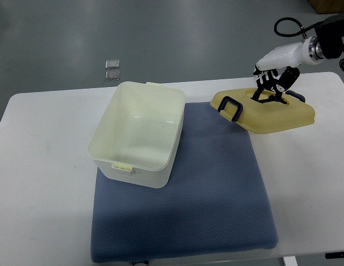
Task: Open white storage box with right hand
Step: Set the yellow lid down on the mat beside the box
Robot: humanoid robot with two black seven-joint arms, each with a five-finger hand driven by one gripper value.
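I need to release the yellow lid from my right gripper on the blue mat (221, 146), close beside the white storage box.
The white storage box (137, 133) stands with no lid on the left part of the blue mat (211, 199), and its inside looks empty. Its cream lid (272, 116), with a black clip (232, 107) at the near-left end, lies to the right of the box, partly over the mat's far right corner and slightly tilted. My right hand (274, 84) comes in from the upper right. Its black fingers (264, 82) are curled onto the middle of the lid's top. I cannot tell whether the lid rests fully on the table.
The white table (44, 183) carries the mat and runs out to the picture's edges. Two small square metal plates (112, 69) lie on the grey floor beyond the table's far edge. A black cable (286, 25) loops above my right wrist.
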